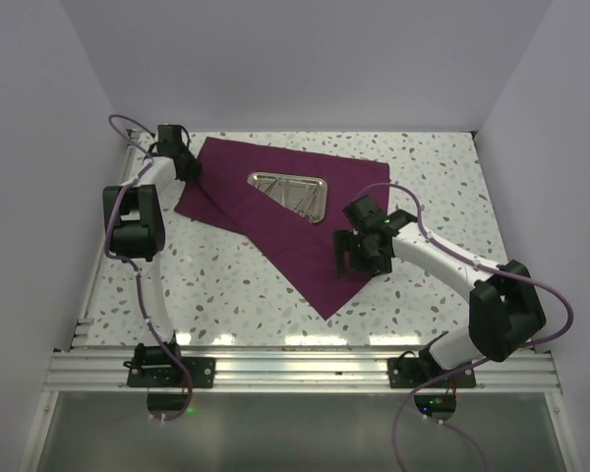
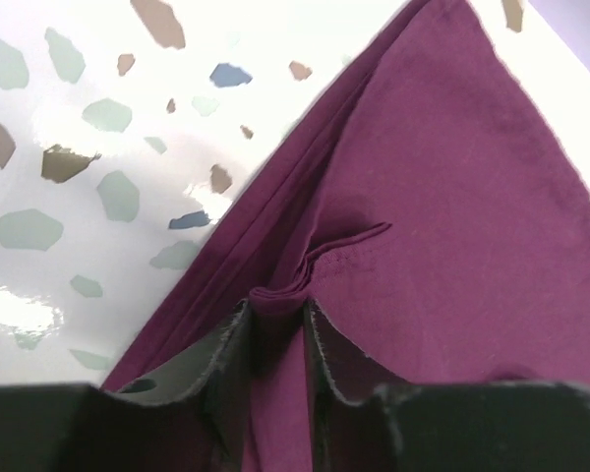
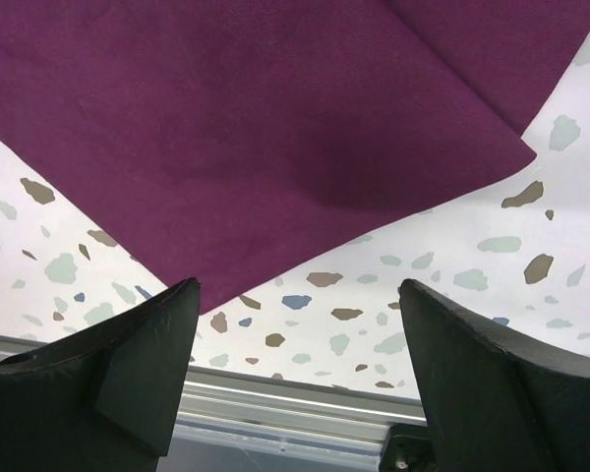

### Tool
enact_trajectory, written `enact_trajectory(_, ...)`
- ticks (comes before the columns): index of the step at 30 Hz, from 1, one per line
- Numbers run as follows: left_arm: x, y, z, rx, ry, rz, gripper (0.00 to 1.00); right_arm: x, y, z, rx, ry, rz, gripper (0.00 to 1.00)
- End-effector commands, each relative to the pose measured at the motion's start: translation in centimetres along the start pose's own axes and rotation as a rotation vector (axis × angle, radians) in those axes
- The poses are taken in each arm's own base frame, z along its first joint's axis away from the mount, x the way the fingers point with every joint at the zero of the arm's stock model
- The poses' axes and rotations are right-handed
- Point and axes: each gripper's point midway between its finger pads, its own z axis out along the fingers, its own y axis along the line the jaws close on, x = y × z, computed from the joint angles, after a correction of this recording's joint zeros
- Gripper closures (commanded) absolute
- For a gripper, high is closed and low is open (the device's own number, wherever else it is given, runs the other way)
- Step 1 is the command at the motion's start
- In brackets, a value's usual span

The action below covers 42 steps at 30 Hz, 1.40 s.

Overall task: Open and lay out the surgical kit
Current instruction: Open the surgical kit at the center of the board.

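Observation:
The flap's corner is bunched into a heap in my left gripper, so I need to open it, free the flap's corner and take the cloth along the flap's side edge (image 2: 267, 405).
The maroon-purple cloth wrap (image 1: 275, 211) lies partly unfolded on the speckled table. A shiny steel tray (image 1: 289, 192) with thin silver instruments sits on it near the back. My left gripper (image 1: 182, 157) is at the cloth's far left corner, shut on a bunched fold of the cloth (image 2: 277, 300). My right gripper (image 1: 359, 251) hovers open and empty over the cloth's right side; in the right wrist view the cloth (image 3: 256, 128) lies flat beyond its fingers (image 3: 147, 354), with its near corner pointing at the table's front edge.
White walls enclose the table on the left, back and right. An aluminium rail (image 1: 295, 366) runs along the near edge and shows in the right wrist view (image 3: 295, 413). The speckled tabletop (image 1: 216, 285) lies bare in front of the cloth.

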Motion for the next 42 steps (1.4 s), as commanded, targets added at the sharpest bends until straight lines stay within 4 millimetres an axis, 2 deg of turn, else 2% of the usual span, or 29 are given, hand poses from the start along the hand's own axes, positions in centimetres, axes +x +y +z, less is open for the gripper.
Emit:
enact_trajectory(1, -3.3, -1.9, -0.6, 0.049, -0.066, 0.008, 0.81, -1.4, 0.9, -0.4, -0.02, -0.041, -0.016, 0.14)
enact_trajectory(5, -4.2, -2.5, -1.5, 0.049, -0.066, 0.032, 0.94, -1.4, 1.0, -0.3, -0.023, -0.037, -0.015, 0.15)
enact_trajectory(6, -4.9, -2.9, -1.9, 0.057, -0.079, 0.039, 0.95, -1.4, 1.0, -0.3, -0.026, -0.036, -0.015, 0.16)
enact_trajectory(12, -4.7, -4.3, -3.2, 0.113, -0.018, 0.08, 0.94, -1.5, 0.9, -0.4, -0.027, -0.044, -0.026, 0.15)
enact_trajectory(16, -3.2, -4.3, -3.0, 0.141, 0.035, 0.1, 0.84, -1.4, 1.3, -0.2, -0.044, -0.045, -0.024, 0.14)
enact_trajectory(21, -1.3, -3.6, -2.8, 0.14, 0.096, 0.104, 0.81, -1.8, 1.7, 0.0, -0.058, -0.054, -0.022, 0.14)
enact_trajectory(27, -1.2, -3.3, -4.2, 0.128, 0.106, 0.129, 0.46, -2.3, 2.0, -0.1, -0.062, -0.066, -0.028, 0.13)
enact_trajectory(29, -1.2, -2.9, -4.4, 0.115, 0.101, 0.141, 0.42, -2.2, 1.9, 0.0, -0.06, -0.065, -0.026, 0.12)
enact_trajectory(32, -0.8, -2.4, -4.3, 0.104, 0.101, 0.152, 0.42, -2.0, 1.8, 0.2, -0.058, -0.063, -0.026, 0.12)
enact_trajectory(36, 1.2, -1.2, -2.5, 0.085, 0.134, 0.149, 0.45, -1.9, 1.9, 0.4, -0.06, -0.06, -0.025, 0.12)
enact_trajectory(42, 0.9, -1.1, -1.5, 0.077, 0.105, 0.136, 0.54, -1.9, 1.9, 0.4, -0.059, -0.057, -0.027, 0.13)
